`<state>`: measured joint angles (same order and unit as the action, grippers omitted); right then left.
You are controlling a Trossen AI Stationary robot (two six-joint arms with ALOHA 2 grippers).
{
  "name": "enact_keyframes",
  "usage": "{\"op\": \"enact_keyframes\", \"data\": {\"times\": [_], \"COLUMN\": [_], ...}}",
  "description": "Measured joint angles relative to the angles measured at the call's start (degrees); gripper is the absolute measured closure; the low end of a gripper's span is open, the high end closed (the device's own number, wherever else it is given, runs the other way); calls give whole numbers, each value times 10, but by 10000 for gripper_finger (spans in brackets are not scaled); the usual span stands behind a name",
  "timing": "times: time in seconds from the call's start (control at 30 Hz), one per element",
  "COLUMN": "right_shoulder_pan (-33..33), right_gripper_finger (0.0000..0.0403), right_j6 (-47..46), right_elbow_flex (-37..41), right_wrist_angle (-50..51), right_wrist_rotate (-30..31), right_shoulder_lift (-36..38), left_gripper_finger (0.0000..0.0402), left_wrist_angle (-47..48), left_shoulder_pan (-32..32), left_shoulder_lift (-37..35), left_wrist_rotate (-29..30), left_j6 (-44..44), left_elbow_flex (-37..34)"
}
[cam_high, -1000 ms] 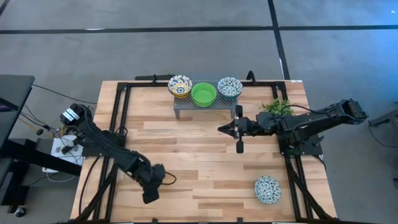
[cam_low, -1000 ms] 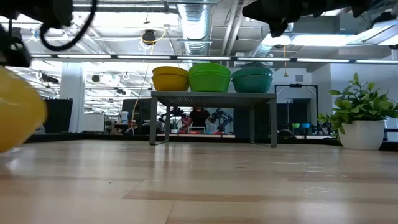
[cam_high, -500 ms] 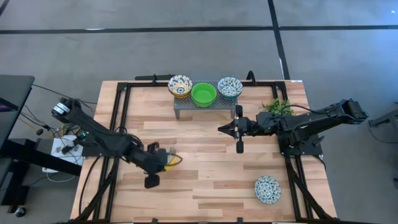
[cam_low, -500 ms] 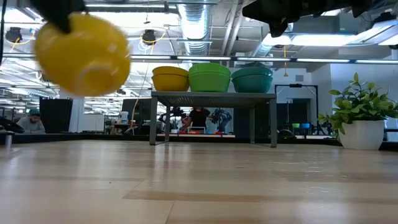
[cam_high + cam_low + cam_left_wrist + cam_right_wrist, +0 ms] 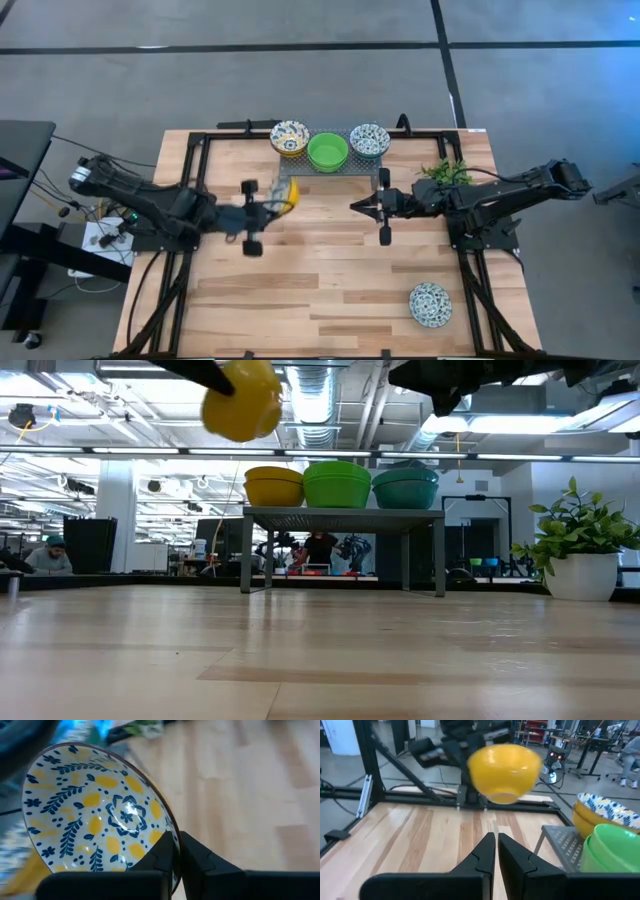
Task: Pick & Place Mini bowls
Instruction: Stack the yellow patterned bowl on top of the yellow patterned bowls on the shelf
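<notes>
Next, I release the yellow mini bowl from my left gripper inside the yellow-patterned one on the grey rack (image 5: 290, 135), beside the green bowl.
My left gripper (image 5: 270, 200) is shut on a mini bowl (image 5: 288, 193), yellow outside (image 5: 243, 400) and white inside with blue and yellow flowers (image 5: 100, 815). It hangs in the air just near-left of the grey rack (image 5: 330, 168). The right wrist view shows this bowl (image 5: 505, 767) with its base downward. On the rack stand three stacks of mini bowls: a yellow-patterned one (image 5: 290, 137), a green one (image 5: 327, 151) and a blue-patterned one (image 5: 370, 140). Another patterned mini bowl (image 5: 430, 304) rests on the table near its right near corner. My right gripper (image 5: 358, 207) is shut and hovers in front of the rack's right end. My left gripper pinches the yellow bowl by its rim (image 5: 172, 851), one finger inside the bowl and one (image 5: 200, 862) outside its wall. The fingers come about level from the table's left. The bowl is lifted clear of the table.
A small green plant (image 5: 445, 172) in a white pot (image 5: 580, 575) stands near the table's right edge, behind my right arm. Black frame rails (image 5: 195, 190) run along the table's sides. Bare wood (image 5: 330, 280) lies across the near middle of the table.
My left gripper has carried the yellow bowl from the near left part of the table up and toward the far edge, slightly rightward, arriving beside the rack. The bowl has risen high in the low view. My right arm has kept still.
</notes>
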<state>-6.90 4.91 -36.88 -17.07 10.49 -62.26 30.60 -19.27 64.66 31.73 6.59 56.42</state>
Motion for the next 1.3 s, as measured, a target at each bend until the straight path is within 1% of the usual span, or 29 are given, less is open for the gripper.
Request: {"op": "enact_keyframes", "data": {"times": [0.13,0.27,0.33,0.43,0.5,0.57,0.67,0.77,0.87,0.93,1.07,1.2,1.3], "right_shoulder_pan": [6,12,16,22,24,27,30,30,30,30,30,30,29], "right_gripper_finger": [386,386,386,386,386,386,386,386,386,386,386,386,386], "right_j6": [0,-1,-3,-3,-3,-3,-3,-4,-4,-4,-4,-4,-4], "right_elbow_flex": [-8,-8,-8,-8,-8,-8,-8,-9,-9,-9,-9,-9,-9], "right_wrist_angle": [-3,1,4,12,20,21,21,28,42,47,48,49,51], "right_wrist_rotate": [0,0,0,0,0,0,0,0,0,0,0,0,0], "right_shoulder_lift": [0,0,0,0,0,0,0,0,0,0,0,0,0], "left_gripper_finger": [383,387,386,386,386,386,386,386,386,386,386,386,386], "left_wrist_angle": [-1,-3,-3,-2,3,14,48,77,83,81,82,84,106], "left_shoulder_pan": [72,142,183,243,278,308,340,358,361,361,361,361,361], "left_shoulder_lift": [11,26,37,61,80,101,132,153,167,170,172,172,172], "left_wrist_rotate": [2,2,-1,-8,-30,-50,-62,-67,-72,-76,-106,-108,-106], "left_j6": [66,159,187,204,205,207,206,199,197,197,197,197,197], "left_elbow_flex": [42,92,114,140,155,168,181,182,182,182,182,182,182]}}
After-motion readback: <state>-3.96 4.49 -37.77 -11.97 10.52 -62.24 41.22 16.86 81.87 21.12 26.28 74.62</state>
